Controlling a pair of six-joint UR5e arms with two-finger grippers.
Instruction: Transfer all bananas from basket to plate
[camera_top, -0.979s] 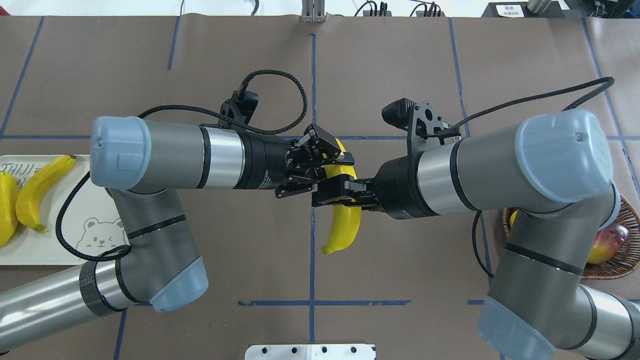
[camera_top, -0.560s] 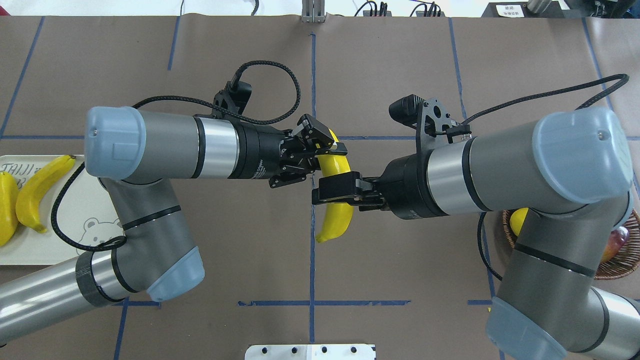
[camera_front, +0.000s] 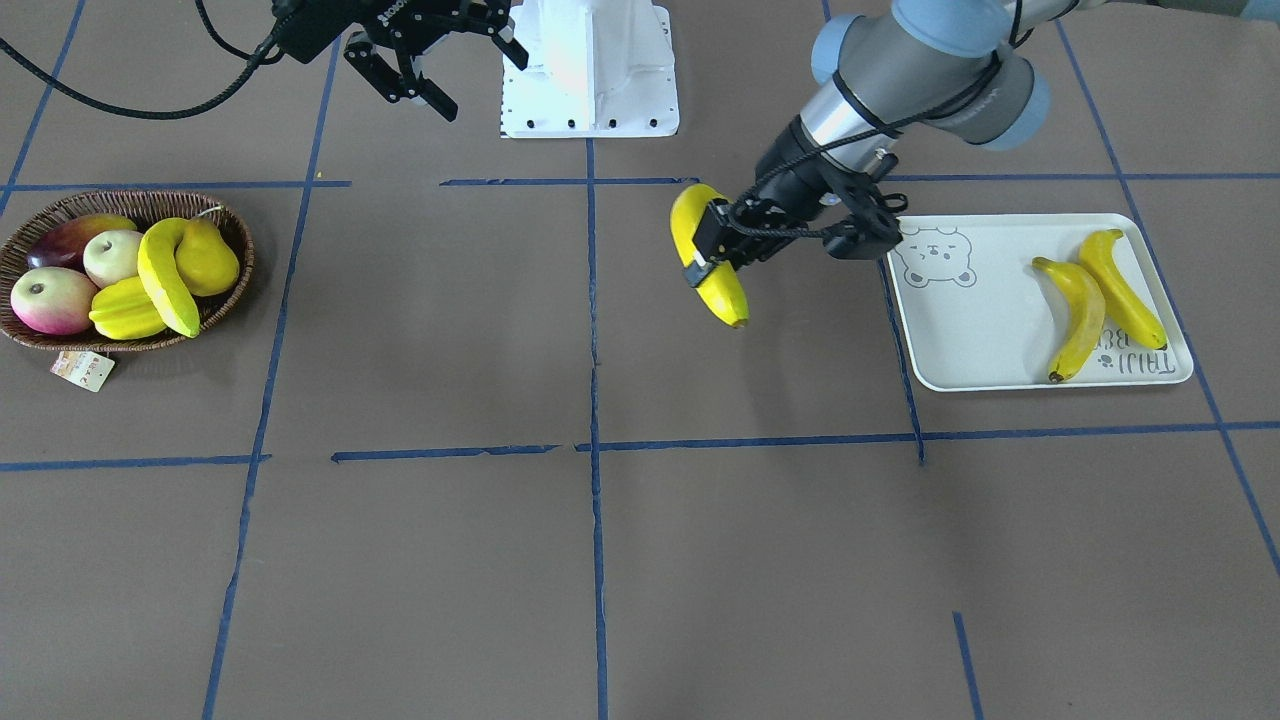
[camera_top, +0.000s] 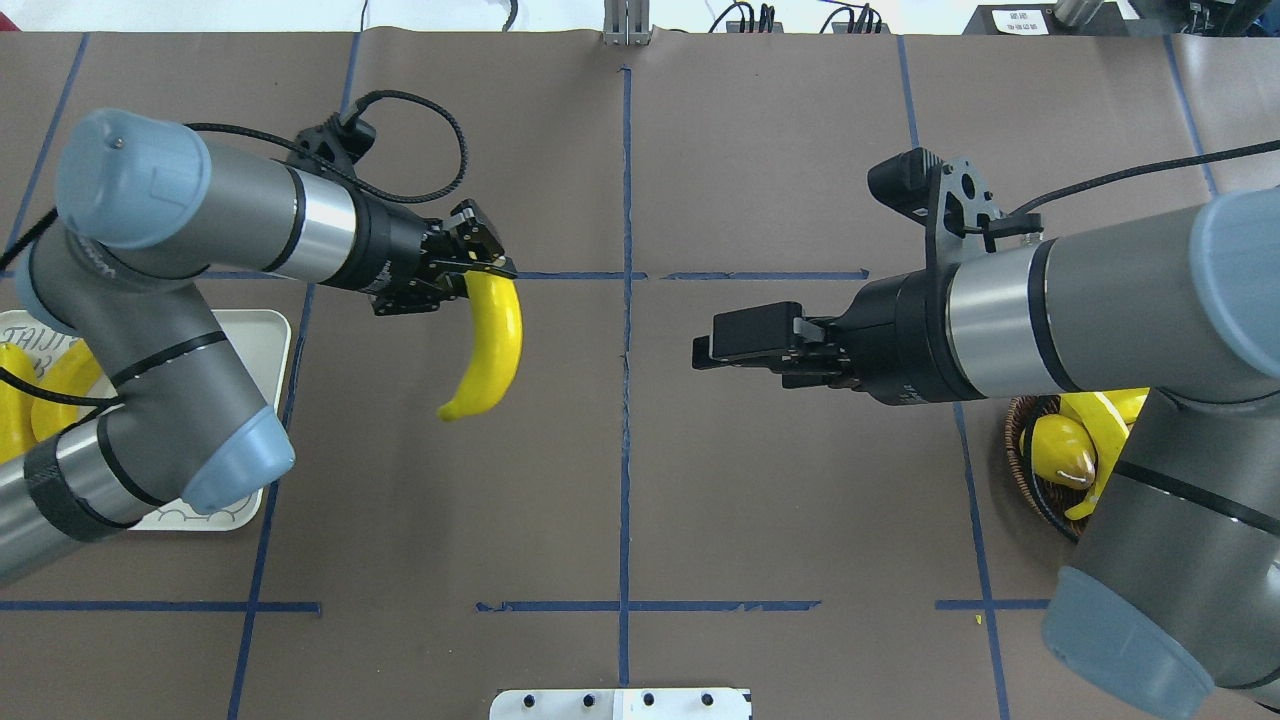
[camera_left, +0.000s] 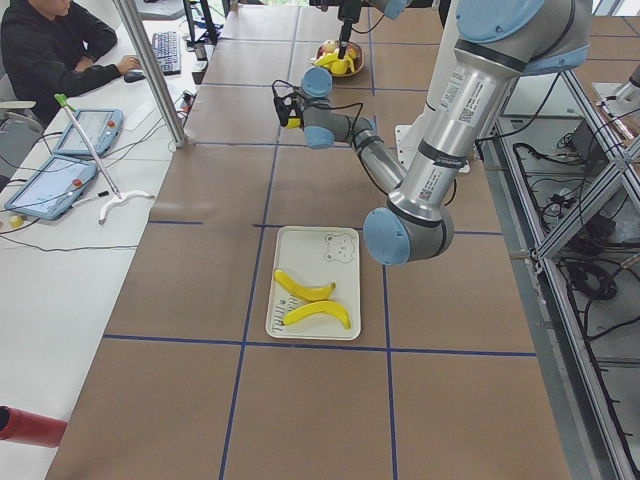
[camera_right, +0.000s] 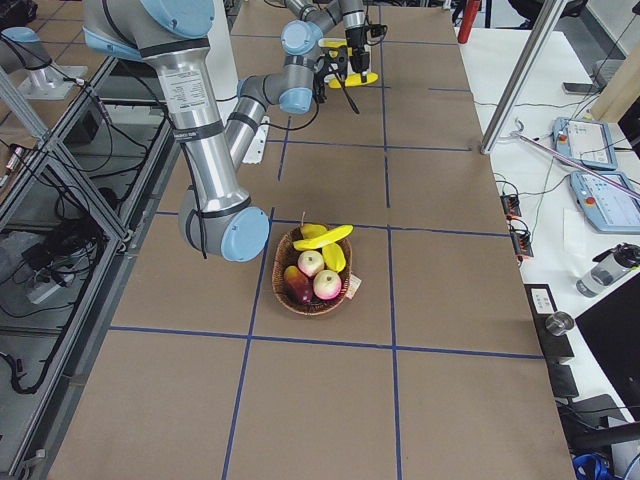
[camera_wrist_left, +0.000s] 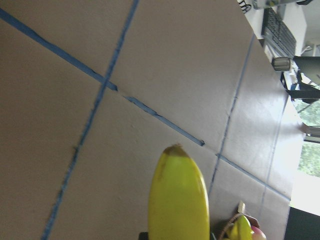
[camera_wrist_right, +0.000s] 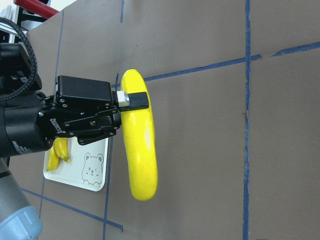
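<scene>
Next, I let go of the yellow banana with my left gripper on the plate (camera_front: 1003, 289), between the bear print and the two bananas there.
My left gripper (camera_top: 487, 268) is shut on the upper end of a yellow banana (camera_top: 488, 345), which hangs above the table between the centre line and the plate (camera_top: 262, 340). The right wrist view shows the same grasp on the banana (camera_wrist_right: 141, 150). Two bananas (camera_front: 1078, 315) (camera_front: 1125, 290) lie on the bear-printed plate (camera_front: 960, 330). My right gripper (camera_top: 703, 350) is open and holds nothing; it hovers right of centre, apart from the held banana. One banana (camera_front: 165, 275) lies in the wicker basket (camera_front: 30, 225) at the robot's right end.
The basket also holds a yellow pear (camera_front: 207, 255), a starfruit (camera_front: 122, 312), apples (camera_front: 48, 300) and a dark red fruit (camera_front: 70, 235). A white mount (camera_front: 590, 70) stands at the robot's edge. A person (camera_left: 50, 45) sits at the side desk.
The right gripper has let go of the banana and drawn back to the right. The left arm has swung left toward the plate with the banana in its grip.
</scene>
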